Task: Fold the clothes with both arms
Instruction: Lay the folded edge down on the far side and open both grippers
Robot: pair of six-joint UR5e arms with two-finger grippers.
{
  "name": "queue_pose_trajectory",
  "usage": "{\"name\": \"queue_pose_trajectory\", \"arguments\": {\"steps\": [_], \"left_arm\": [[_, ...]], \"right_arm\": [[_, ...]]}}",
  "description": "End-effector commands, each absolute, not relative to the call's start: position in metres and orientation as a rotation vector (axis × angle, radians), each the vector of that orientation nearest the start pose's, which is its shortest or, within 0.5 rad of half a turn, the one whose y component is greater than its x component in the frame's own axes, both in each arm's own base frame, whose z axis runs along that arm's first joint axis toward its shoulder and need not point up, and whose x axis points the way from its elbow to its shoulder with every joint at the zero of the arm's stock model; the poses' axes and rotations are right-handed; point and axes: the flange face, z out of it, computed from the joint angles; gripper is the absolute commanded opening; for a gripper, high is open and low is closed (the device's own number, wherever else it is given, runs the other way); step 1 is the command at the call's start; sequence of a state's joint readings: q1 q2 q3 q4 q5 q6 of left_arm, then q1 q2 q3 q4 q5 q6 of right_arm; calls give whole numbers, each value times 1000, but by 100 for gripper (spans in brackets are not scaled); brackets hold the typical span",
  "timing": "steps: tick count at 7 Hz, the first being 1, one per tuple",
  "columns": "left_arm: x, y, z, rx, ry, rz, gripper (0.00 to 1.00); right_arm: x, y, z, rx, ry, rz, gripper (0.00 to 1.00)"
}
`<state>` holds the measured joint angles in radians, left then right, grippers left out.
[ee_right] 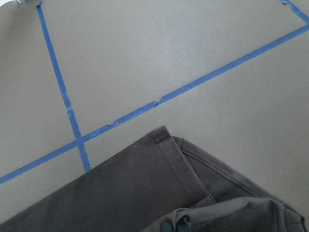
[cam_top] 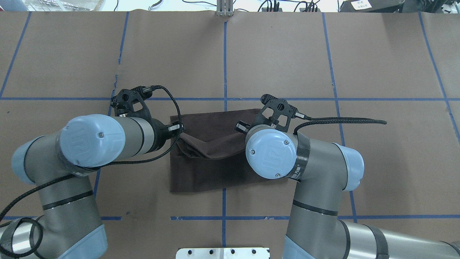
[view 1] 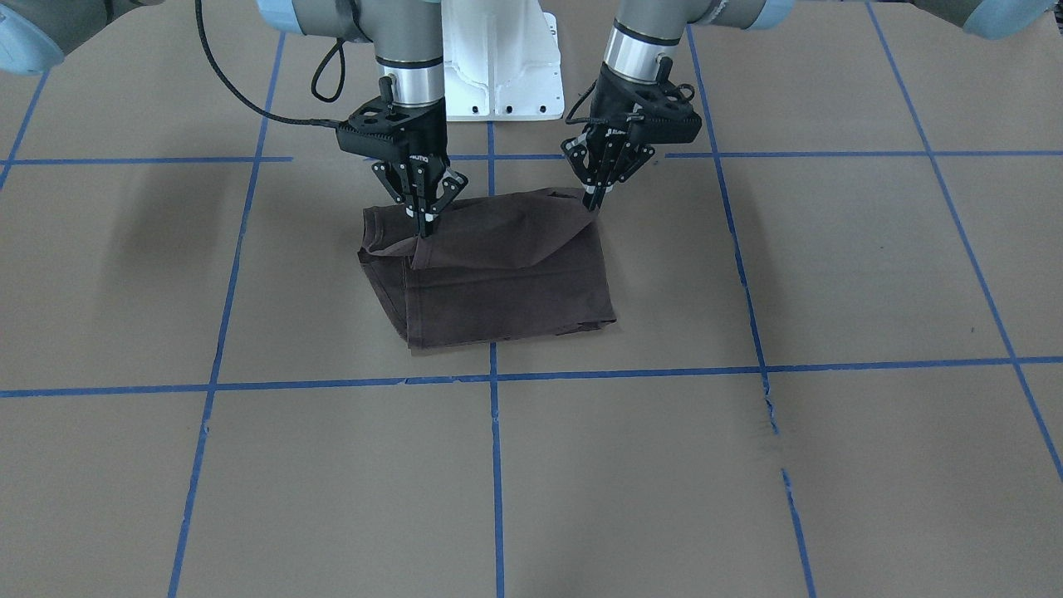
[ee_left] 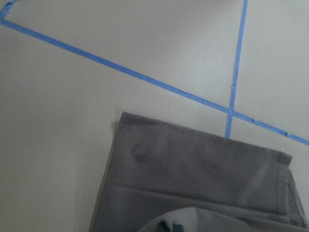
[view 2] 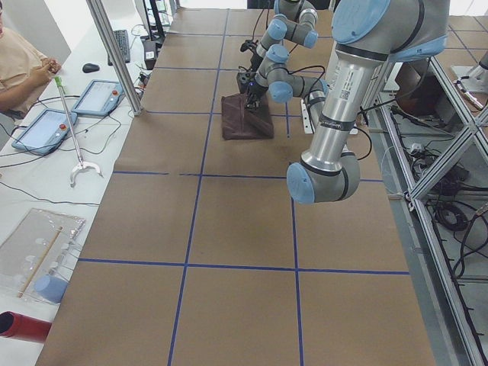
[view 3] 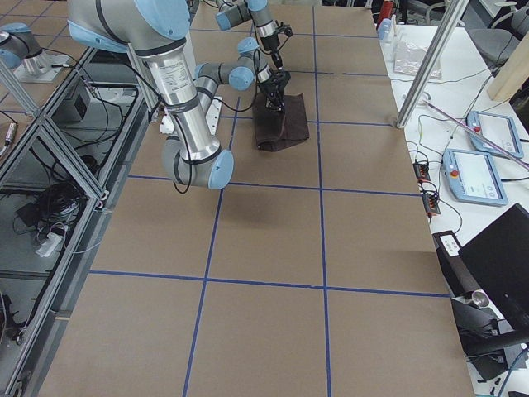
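Note:
My left gripper should release the T-shirt's lifted corner at the lower layers' front corner (view 1: pixel 612 324) (ee_left: pixel 125 118), toward the blue tape line.
The clothes are one dark brown T-shirt (view 1: pixel 507 274), folded into a rectangle on the brown table (view 1: pixel 747 465). My left gripper (view 1: pixel 593 201) is shut on the shirt's lifted corner at the view's right. Nearer the hem side, my right gripper (view 1: pixel 425 224) is shut on a raised fold. Between the two grippers the held edge hangs a little above the lower layers. From overhead the shirt (cam_top: pixel 201 176) lies between both arms, with the left gripper (cam_top: pixel 179 128) at its edge and the right one hidden under its wrist. Each wrist view shows flat cloth (ee_left: pixel 193 169) (ee_right: pixel 135 193) with a raised fold at the bottom.
Blue tape lines (view 1: pixel 496 465) divide the table into squares. The white pedestal base (view 1: pixel 502 66) stands just behind the shirt. Beside the table, a person (view 2: pixel 19 65) sits by tablets (view 2: pixel 46 128) on a side bench.

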<state>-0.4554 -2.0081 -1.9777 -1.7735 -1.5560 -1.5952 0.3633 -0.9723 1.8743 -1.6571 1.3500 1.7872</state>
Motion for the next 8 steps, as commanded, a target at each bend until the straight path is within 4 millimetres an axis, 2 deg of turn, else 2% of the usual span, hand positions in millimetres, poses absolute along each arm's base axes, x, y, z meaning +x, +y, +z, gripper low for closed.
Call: {"name": "queue_pose_trajectory", "arguments": {"steps": [1,2,4,6,8], "left_arm": [[488,-410,263,269,1021,-446,0],[493,-423,277,283,1001,-444,0],[502,-435,290,285,967,-447,0],[502,-440,286,299,965,-433,0],[493,-452,284,320,960,-432,0]], "right_arm": [[-540,-391,223,286,-783,639,0],[-546,-398,234,289,-769,635,0],[-575,-412,236,290,-757,640,0],[-571,-421,238,299,-748,636,0],[-563,-432,241,297,-738,612,0]]}}
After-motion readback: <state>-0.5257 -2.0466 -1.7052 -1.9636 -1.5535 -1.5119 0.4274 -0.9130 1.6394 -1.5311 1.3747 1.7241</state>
